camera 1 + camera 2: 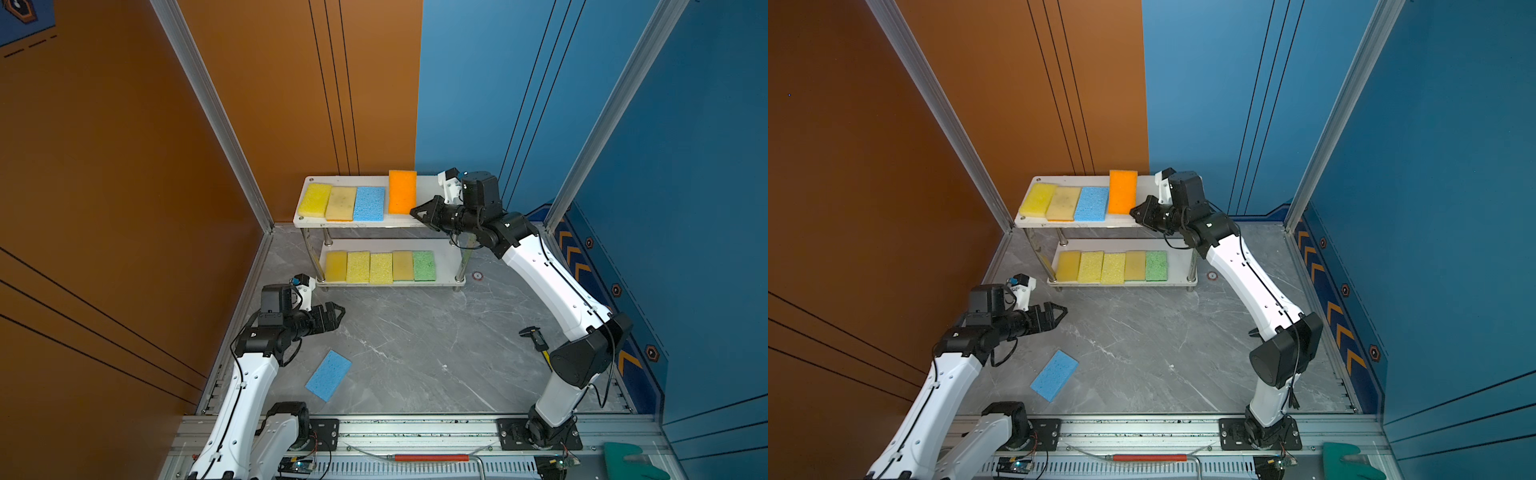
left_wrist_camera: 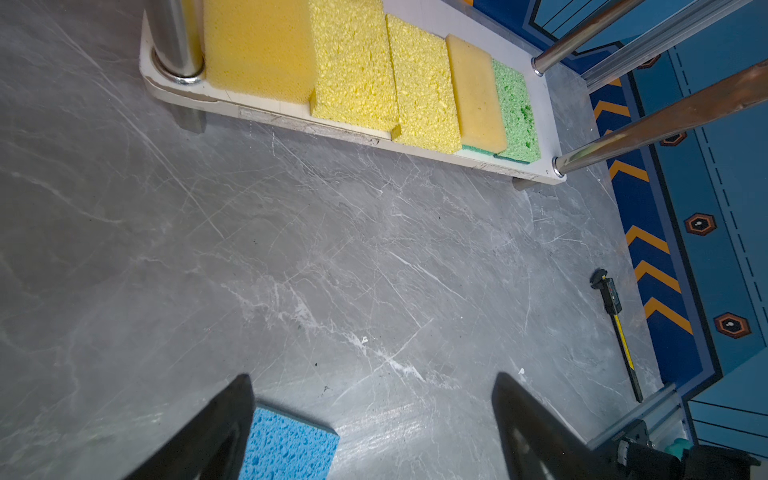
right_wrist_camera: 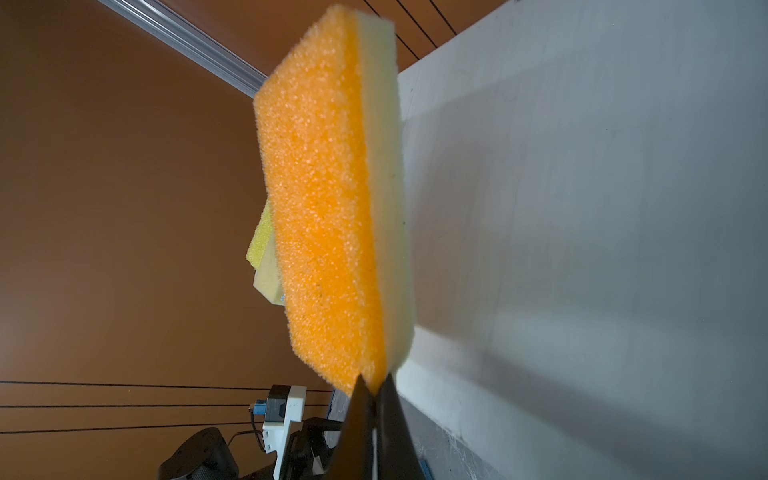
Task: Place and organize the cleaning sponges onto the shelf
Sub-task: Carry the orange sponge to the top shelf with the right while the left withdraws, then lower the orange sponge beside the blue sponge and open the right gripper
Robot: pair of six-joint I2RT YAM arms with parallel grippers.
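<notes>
My right gripper needs to put the tilted orange sponge (image 1: pixel 414 192) down beside the blue sponge, as it still holds it up by a corner, then open and back away from the shelf.
The two-tier white shelf (image 1: pixel 428 187) (image 1: pixel 1144 187) stands at the back. Its top board carries a yellow (image 1: pixel 314 200), a tan (image 1: pixel 340 203) and a blue sponge (image 1: pixel 369 203) side by side. My right gripper (image 1: pixel 415 211) (image 1: pixel 1134 211) (image 3: pixel 376 382) is shut on a corner of the orange sponge (image 1: pixel 402 191) (image 1: pixel 1122 191) (image 3: pixel 324 208), held just above the top board's right part. The lower board holds a row of yellow sponges (image 1: pixel 358 267) (image 2: pixel 353 62) ending in a green one (image 1: pixel 424 266) (image 2: pixel 515 108). Another blue sponge (image 1: pixel 328 375) (image 1: pixel 1054 375) (image 2: pixel 291 449) lies on the table. My left gripper (image 1: pixel 338 313) (image 1: pixel 1061 313) (image 2: pixel 372 376) hovers open and empty just behind it.
A black and yellow caliper (image 1: pixel 538 338) (image 2: pixel 615 324) lies on the grey table at the right, near my right arm. A red-handled tool (image 1: pixel 430 458) and a teal object (image 1: pixel 631 459) rest on the front rail. Orange and blue walls enclose the table.
</notes>
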